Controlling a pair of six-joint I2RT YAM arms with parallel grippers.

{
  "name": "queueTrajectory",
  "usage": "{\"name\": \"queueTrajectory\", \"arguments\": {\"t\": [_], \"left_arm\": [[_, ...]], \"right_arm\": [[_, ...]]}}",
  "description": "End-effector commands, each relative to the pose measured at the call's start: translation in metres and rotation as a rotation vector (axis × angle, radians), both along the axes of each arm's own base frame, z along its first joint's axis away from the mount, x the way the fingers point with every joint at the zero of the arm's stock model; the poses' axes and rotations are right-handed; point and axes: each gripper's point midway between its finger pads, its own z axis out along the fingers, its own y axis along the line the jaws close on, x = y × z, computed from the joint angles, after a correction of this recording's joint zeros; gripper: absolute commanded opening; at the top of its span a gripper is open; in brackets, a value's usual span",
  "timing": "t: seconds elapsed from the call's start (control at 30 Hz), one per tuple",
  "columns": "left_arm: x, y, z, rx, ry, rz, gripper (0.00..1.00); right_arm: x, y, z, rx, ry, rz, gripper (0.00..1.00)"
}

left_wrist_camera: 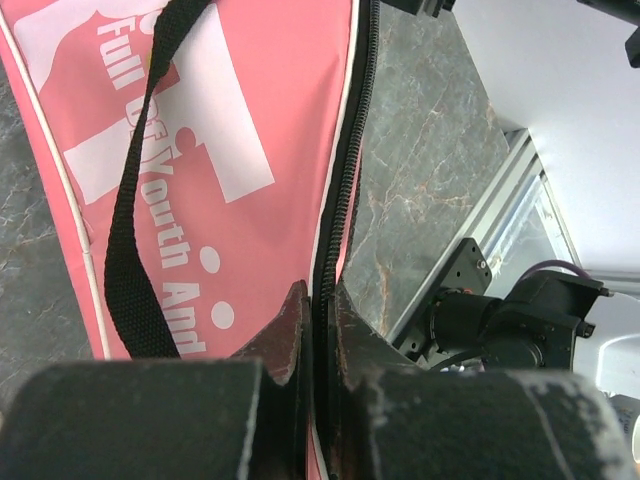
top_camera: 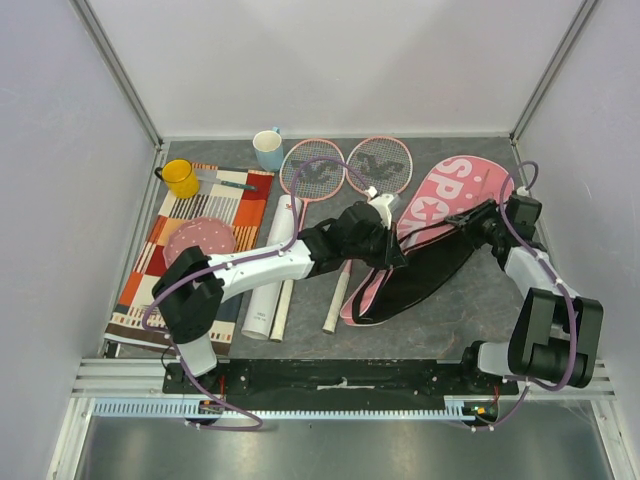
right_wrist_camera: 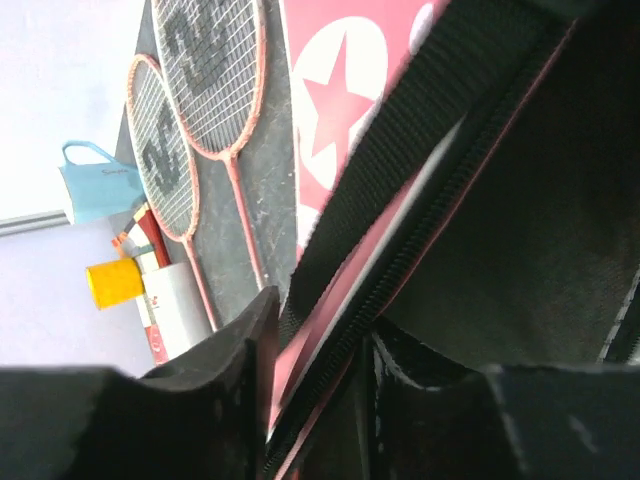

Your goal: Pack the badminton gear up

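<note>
I will take the bag's zipper edge (top_camera: 427, 229) beside my right gripper with my left gripper, which holds the bag near its narrow end, before I lift the bag alone.
The pink "SPORT" racket bag (top_camera: 445, 200) lies at the right, unzipped, with its black inside (top_camera: 425, 275) showing. My left gripper (top_camera: 385, 250) is shut on the bag's zipper edge (left_wrist_camera: 335, 200); the left wrist view shows the pink face (left_wrist_camera: 230, 130) and a black strap (left_wrist_camera: 135, 230). My right gripper (top_camera: 470, 222) is shut on the opposite zipper edge (right_wrist_camera: 420, 230) and holds it up. Two pink-framed rackets (top_camera: 315, 175) (top_camera: 380, 165) lie at the back centre, outside the bag, and show in the right wrist view (right_wrist_camera: 215, 70). A long white tube (top_camera: 270, 290) lies left of their handles. No shuttlecock shows clearly.
A striped mat (top_camera: 150, 290) with a pink plate (top_camera: 198, 240) and cutlery lies at the left. A yellow mug (top_camera: 180, 178) and a blue mug (top_camera: 268, 150) stand at the back. Grey walls close in three sides. A metal rail (top_camera: 340, 385) runs along the near edge.
</note>
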Motion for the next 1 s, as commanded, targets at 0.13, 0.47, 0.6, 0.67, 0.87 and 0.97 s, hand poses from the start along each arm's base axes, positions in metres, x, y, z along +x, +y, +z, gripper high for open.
{"name": "queueTrajectory", "arguments": {"t": [0.13,0.47,0.6,0.67,0.87,0.97], "left_arm": [[-0.028,0.000,0.030,-0.132,-0.064,-0.156,0.17],[0.003,-0.011,0.060,-0.065,-0.238,-0.083,1.00],[0.020,-0.025,0.059,0.008,-0.335,-0.071,0.96],[0.024,-0.034,0.072,0.005,-0.371,-0.066,0.98],[0.037,-0.043,0.053,0.175,-0.486,-0.006,0.83],[0.041,-0.042,0.047,0.272,-0.611,0.025,0.70]], "right_arm": [[0.015,0.026,0.069,-0.093,-0.161,0.069,0.09],[-0.008,0.056,0.094,-0.076,-0.142,0.135,0.00],[-0.011,0.061,0.103,-0.089,-0.161,0.136,0.00],[-0.012,0.062,0.103,-0.091,-0.156,0.143,0.00],[-0.012,0.063,0.106,-0.085,-0.151,0.121,0.00],[-0.011,0.061,0.108,-0.084,-0.143,0.105,0.00]]}}
